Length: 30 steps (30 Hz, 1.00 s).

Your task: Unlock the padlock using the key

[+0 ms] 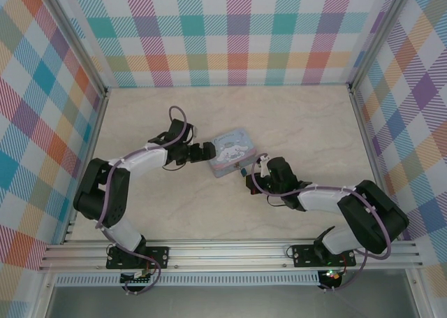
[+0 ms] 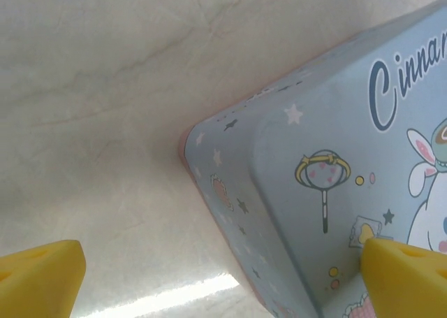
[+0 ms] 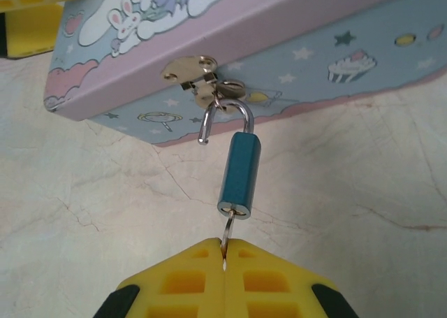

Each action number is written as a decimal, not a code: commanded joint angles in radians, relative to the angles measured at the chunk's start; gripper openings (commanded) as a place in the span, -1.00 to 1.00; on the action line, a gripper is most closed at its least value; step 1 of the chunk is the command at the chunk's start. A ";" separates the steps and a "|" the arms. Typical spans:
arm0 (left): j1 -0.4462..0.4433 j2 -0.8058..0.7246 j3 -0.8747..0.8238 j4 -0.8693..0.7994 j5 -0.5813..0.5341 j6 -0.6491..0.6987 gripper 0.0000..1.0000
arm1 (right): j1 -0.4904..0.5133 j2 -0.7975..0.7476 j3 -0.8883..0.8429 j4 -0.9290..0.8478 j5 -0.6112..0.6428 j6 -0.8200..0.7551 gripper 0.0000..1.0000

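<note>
The open padlock hangs through the hasp while my right gripper has the key, so it should let go of the key and take the padlock by its shackle (image 3: 246, 114).
The padlock (image 3: 239, 175), a small teal body with a silvery shackle, hangs from the hasp (image 3: 199, 73) on the front of the pale blue cartoon tin (image 3: 279, 24). One end of the shackle stands free of the body. The thin key (image 3: 228, 228) sticks into the padlock's bottom, and my right gripper (image 3: 224, 244) is shut on it. From above, the padlock (image 1: 242, 170) sits between the tin (image 1: 230, 152) and the right gripper (image 1: 250, 180). My left gripper (image 1: 208, 152) is open at the tin's left end, its yellow fingers (image 2: 42, 276) straddling a corner of the tin (image 2: 335, 122).
The pale marble-patterned tabletop (image 1: 307, 122) is walled by checked panels on three sides. An aluminium rail (image 1: 230, 251) carrying both arm bases runs along the near edge.
</note>
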 commanded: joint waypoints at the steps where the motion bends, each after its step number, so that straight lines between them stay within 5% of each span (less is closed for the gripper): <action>1: -0.024 -0.027 -0.067 -0.080 -0.061 -0.035 1.00 | -0.034 0.024 0.010 0.028 -0.070 0.085 -1.00; 6: -0.029 -0.091 -0.094 -0.075 -0.074 -0.071 1.00 | -0.093 0.068 0.017 0.064 -0.194 0.162 -1.00; 15: -0.029 -0.198 0.003 -0.179 -0.160 -0.041 1.00 | -0.115 0.137 0.024 0.048 -0.234 0.153 -1.00; 30: 0.033 -0.153 0.158 -0.206 -0.189 0.029 1.00 | -0.160 -0.016 -0.033 0.022 -0.264 -0.011 -0.04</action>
